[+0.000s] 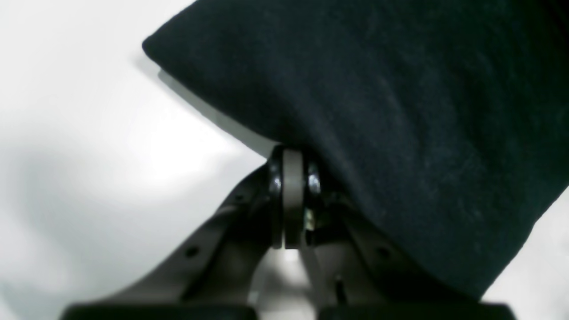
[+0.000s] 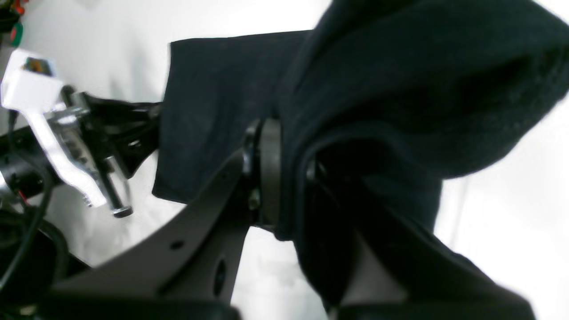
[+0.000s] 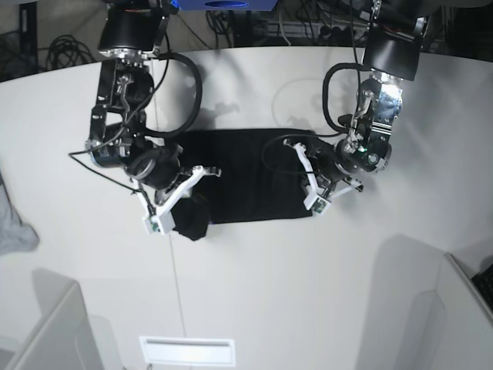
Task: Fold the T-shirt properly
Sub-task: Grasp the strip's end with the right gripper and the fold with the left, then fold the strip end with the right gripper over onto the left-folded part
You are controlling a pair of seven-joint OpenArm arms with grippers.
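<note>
I need to use my right gripper to fold the bunched end of the T-shirt over and set it down on top of the folded band (image 3: 293,213) (image 2: 177,191). That end is held above the table now.
The black T-shirt (image 3: 246,177) lies folded into a wide band on the white table (image 3: 254,293); its print is hidden. My right gripper (image 3: 189,218) is at the band's near left end. In the right wrist view, this gripper (image 2: 286,178) is shut on a bunched fold of the T-shirt (image 2: 213,102) and holds it above the table. My left gripper (image 3: 306,183) is at the band's right edge. In the left wrist view, this gripper (image 1: 293,178) has its jaws pressed together on the edge of the T-shirt (image 1: 378,111), which drapes over one finger.
A small grey cloth (image 3: 11,223) lies at the table's left edge. Cables and equipment stand beyond the far edge. Grey panels (image 3: 46,331) rise at the near corners. The left arm (image 2: 66,133) also shows in the right wrist view, beside the shirt's far edge.
</note>
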